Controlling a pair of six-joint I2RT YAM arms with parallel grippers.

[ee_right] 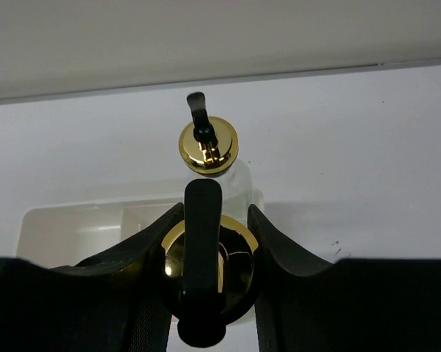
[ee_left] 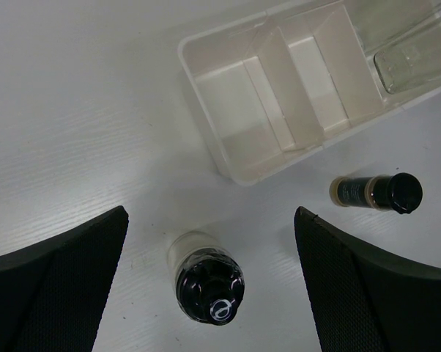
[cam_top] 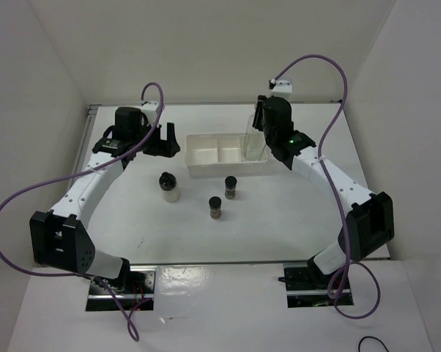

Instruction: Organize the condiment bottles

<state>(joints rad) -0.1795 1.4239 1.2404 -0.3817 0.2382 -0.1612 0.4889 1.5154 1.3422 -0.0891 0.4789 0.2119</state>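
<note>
The robot's right gripper will set the glass bottle down in the tray's end compartment (cam_top: 255,152) (ee_right: 230,287), in front of the second gold-topped bottle.
My right gripper (ee_right: 217,220) is shut on the gold pourer top of a tall clear glass bottle (ee_right: 209,268), which stands in the right end compartment of the white tray (cam_top: 206,163). A second gold-topped glass bottle (ee_right: 208,145) stands just beyond it. From above, the right gripper (cam_top: 258,126) covers the bottle (cam_top: 254,143). My left gripper (ee_left: 210,220) hangs open over the whitish black-capped jar (ee_left: 206,277), which is upright on the table well below its fingers. From above, the left gripper (cam_top: 164,143) is left of the tray. Two small dark jars (cam_top: 230,187) (cam_top: 215,207) stand in front of the tray.
The tray's left and middle compartments (ee_left: 231,110) hold nothing. White walls close in the table on the left, back and right. One small dark jar (ee_left: 374,192) stands well away from my left gripper's right finger (ee_left: 367,286). Purple cables loop over both arms.
</note>
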